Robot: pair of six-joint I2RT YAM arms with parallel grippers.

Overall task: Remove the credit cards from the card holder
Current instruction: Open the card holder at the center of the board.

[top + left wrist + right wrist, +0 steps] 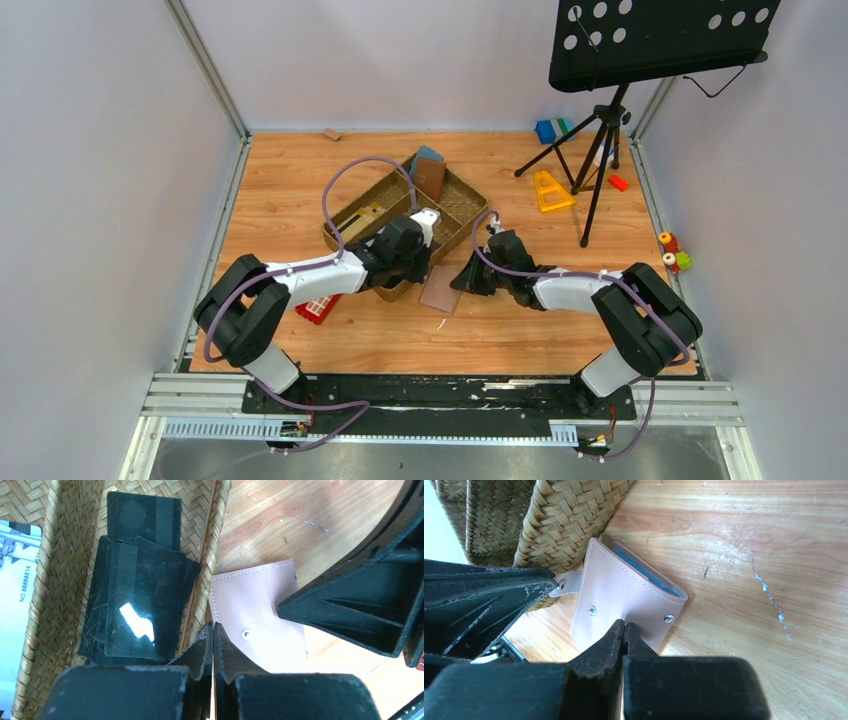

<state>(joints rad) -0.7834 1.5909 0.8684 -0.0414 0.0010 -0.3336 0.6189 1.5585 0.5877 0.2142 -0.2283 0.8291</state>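
I will pinch the tab (569,582) with my left gripper and turn the card holder over, as it lies with its snaps up and its tab against the basket.
The card holder (440,289), tan-pink with metal snaps, lies closed on the wooden table against the near corner of the wicker basket (455,205). Its blue-grey inside (646,571) shows at the far edge, and its small tab (566,580) sticks out to the left. Several black credit cards (137,597) lie stacked inside the basket (60,595). My left gripper (213,628) is shut with nothing between its fingers, tips at the basket rim beside the card holder (255,605). My right gripper (624,626) is also shut and empty, tips just over the card holder's (624,592) near side.
A dark reddish-brown wallet and a blue one (430,172) lean at the basket's far end. A red grid block (318,308) lies under the left arm. At the back right stand a music stand tripod (600,150), a yellow triangle (550,190) and a blue block (548,130).
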